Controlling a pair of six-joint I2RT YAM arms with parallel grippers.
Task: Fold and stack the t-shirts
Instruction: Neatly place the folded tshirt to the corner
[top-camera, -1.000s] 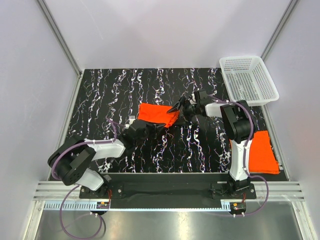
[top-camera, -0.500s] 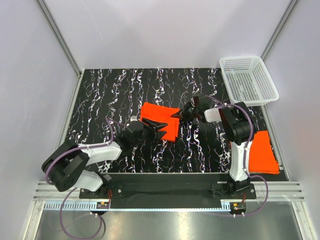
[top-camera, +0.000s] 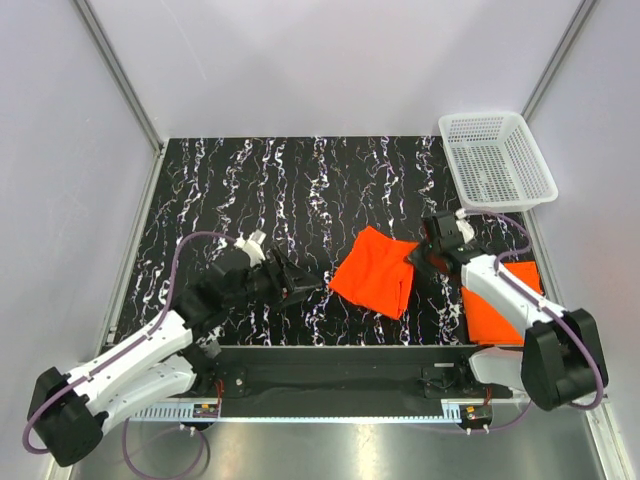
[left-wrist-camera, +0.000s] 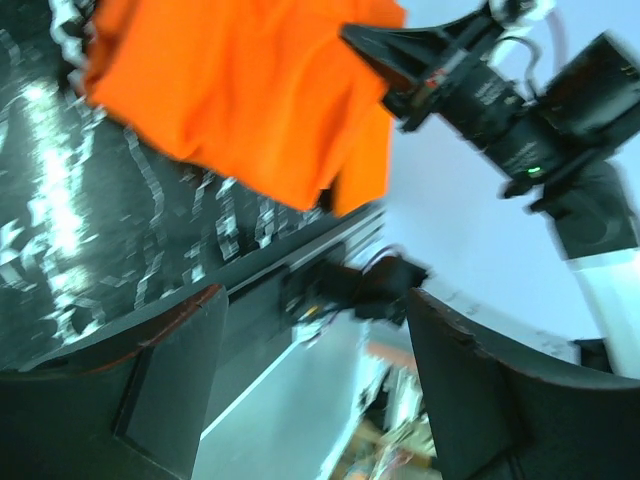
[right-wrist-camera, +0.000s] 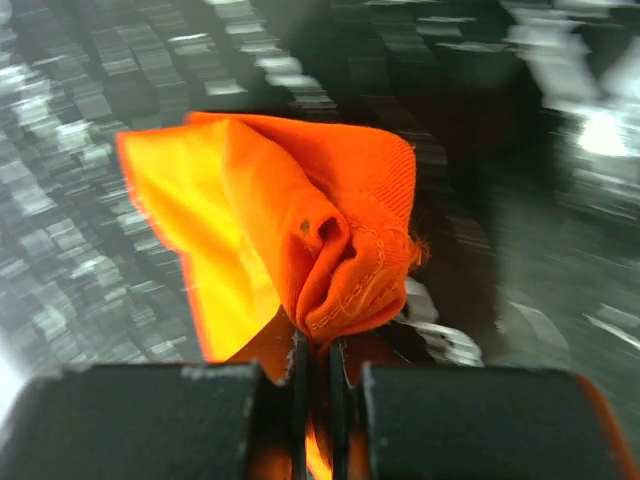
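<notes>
My right gripper needs to release the orange t-shirt on top of the other folded orange t-shirt (top-camera: 500, 304). The held t-shirt hangs just over the black marbled table.
A folded orange t-shirt (top-camera: 373, 272) hangs just over the black marbled table, right of the middle. My right gripper (top-camera: 414, 259) is shut on its right edge. In the right wrist view a bunched hem of this t-shirt (right-wrist-camera: 330, 250) is pinched between the closed jaws of the right gripper (right-wrist-camera: 318, 365). My left gripper (top-camera: 312, 287) stands open to the left of the shirt, apart from it and holding nothing. The left wrist view shows the t-shirt (left-wrist-camera: 240, 90) ahead of the spread left gripper (left-wrist-camera: 315, 375). Another folded orange t-shirt (top-camera: 512, 305) lies at the table's right front, partly under the right arm.
A white mesh basket (top-camera: 497, 160) stands at the back right corner. Metal frame posts and pale walls border the table (top-camera: 250, 190). The table's front rail (top-camera: 330, 355) runs just below both grippers.
The right gripper shut on the shirt and carried it right and toward the near edge. The left gripper opened, let go of the shirt and drew back left.
</notes>
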